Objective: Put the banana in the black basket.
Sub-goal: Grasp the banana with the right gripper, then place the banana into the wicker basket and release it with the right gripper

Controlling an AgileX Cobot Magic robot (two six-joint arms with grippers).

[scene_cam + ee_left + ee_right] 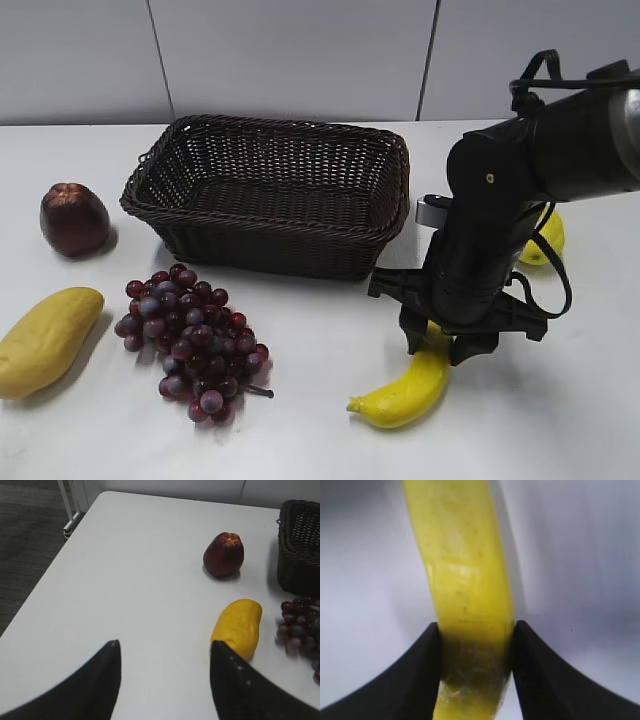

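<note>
The banana will go down in the middle of the black basket (280, 165), leaning on its far rim, when my right gripper puts it there.
The bright-yellow banana (405, 392) lies on the white table in front of and to the right of the black basket (270, 195). My right gripper (438, 348) is down over the banana's right end, and in the right wrist view its two black fingers (476, 630) press against both sides of the banana (465, 570). My left gripper (165, 650) is open and empty above bare table at the far left; it does not show in the exterior view. The basket's corner (300, 545) shows in the left wrist view.
A dull-yellow mango (45, 340), a dark red apple (73, 218) and a bunch of purple grapes (192, 340) lie left of and in front of the basket. A lemon (545, 240) sits behind the right arm. The table's left edge (50, 575) is near the left gripper.
</note>
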